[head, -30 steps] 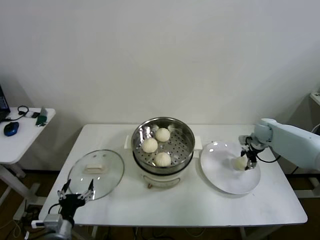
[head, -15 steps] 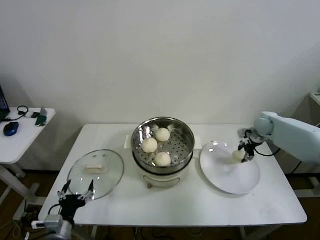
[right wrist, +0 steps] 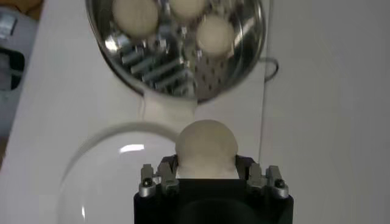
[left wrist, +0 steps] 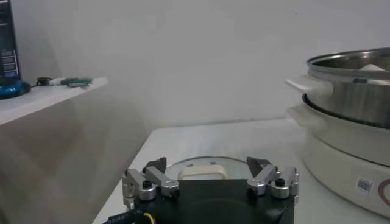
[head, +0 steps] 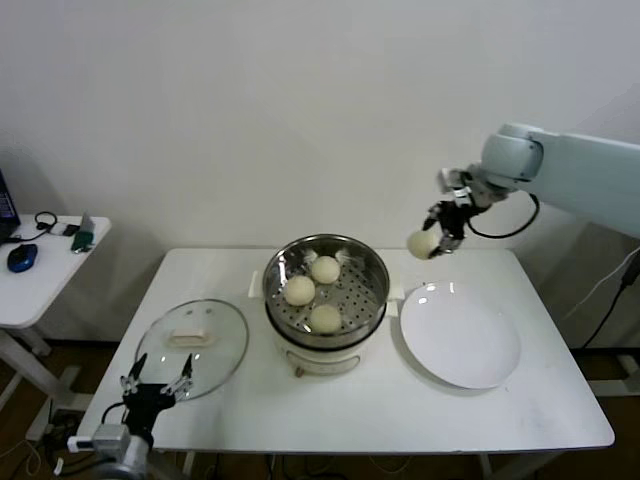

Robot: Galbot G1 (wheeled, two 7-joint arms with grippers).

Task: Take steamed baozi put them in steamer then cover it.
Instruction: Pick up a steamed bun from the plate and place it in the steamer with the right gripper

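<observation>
Next, I let go of the baozi with my right gripper on the steamer's bare bottom on the side [head: 353,293] [right wrist: 169,63] nearest the plate.
My right gripper [head: 432,238] is shut on a cream-white baozi [head: 424,243] and holds it high in the air, right of the steamer and above the plate's far edge. In the right wrist view the baozi [right wrist: 206,145] sits between the jaws. The shiny steamer [head: 370,300] on its white base stands mid-table with three baozi [head: 323,317] inside; they also show in the right wrist view [right wrist: 215,35]. The glass cover [head: 193,347] with a white handle lies flat at the front left. My left gripper [head: 155,388] is open, low by the cover's near edge, and the left wrist view shows the cover [left wrist: 201,170] just beyond it.
A flat white plate [head: 460,335] lies empty right of the steamer. A small side table [head: 40,270] with a mouse and cables stands at the far left. A white wall runs behind the table [head: 400,410].
My right gripper has lifted the baozi off the plate and carried it up and leftward toward the steamer. The plate is now empty. The left arm has stayed put.
</observation>
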